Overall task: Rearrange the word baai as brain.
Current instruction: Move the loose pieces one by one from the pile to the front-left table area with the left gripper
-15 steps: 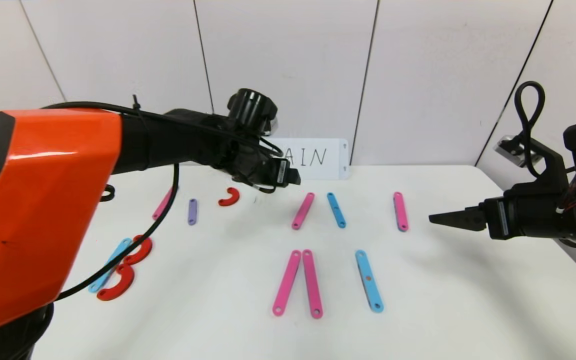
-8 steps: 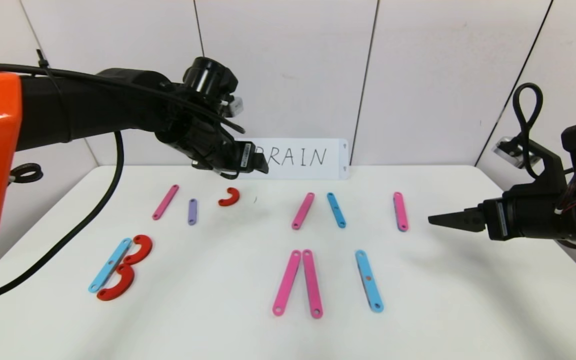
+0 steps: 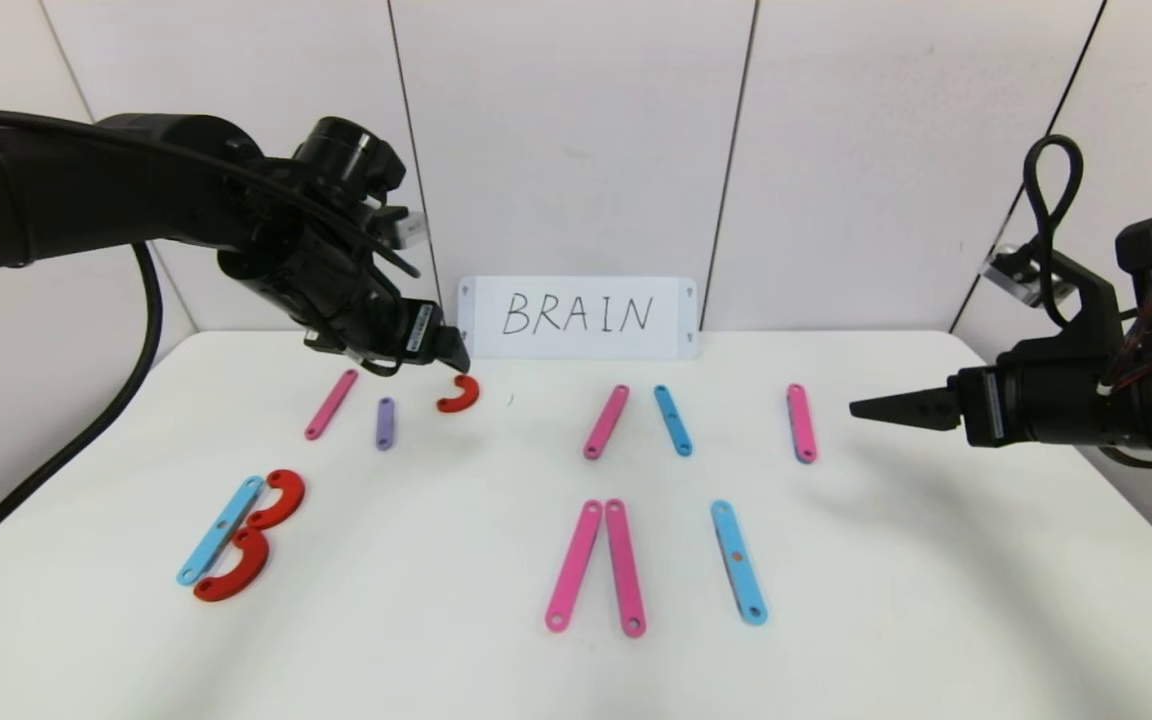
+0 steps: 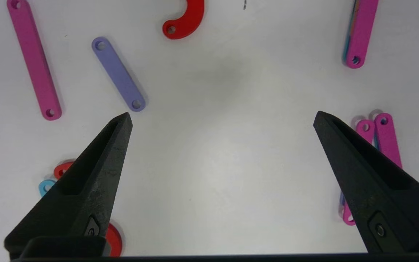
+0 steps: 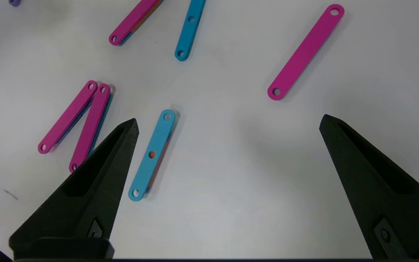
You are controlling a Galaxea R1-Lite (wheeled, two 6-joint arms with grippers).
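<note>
My left gripper will go next to the pink strip beside the purple strip, behind the B, and grab the pink strip's middle (image 3: 332, 404) (image 4: 34, 59).
The strip letters lie on the white table (image 3: 886, 600). At front left a light-blue strip (image 3: 220, 529) with two red curves (image 3: 254, 548) forms a B. Behind it lie a pink strip (image 3: 330, 404), a purple strip (image 3: 385, 423) and a loose red curve (image 3: 460, 394). In the middle are a pink strip (image 3: 605, 421), a blue strip (image 3: 672, 420), two pink strips (image 3: 596, 565) and a light-blue strip (image 3: 737, 562); a lone pink strip (image 3: 801, 422) lies right. My left gripper (image 3: 456, 355) is open and empty above bare table, in front of the loose red curve. My right gripper (image 3: 876, 408) is open and empty, right of the lone pink strip.
A white card with handwritten BRAIN (image 3: 578, 316) leans against the wall at the table's back edge. The table's right edge runs under the right arm. A black cable hangs from the left arm at the far left.
My left arm has swung to the left and risen out of the foreground; its gripper went from in front of the card to above bare table, in front of the loose red curve. The right gripper rose slightly.
</note>
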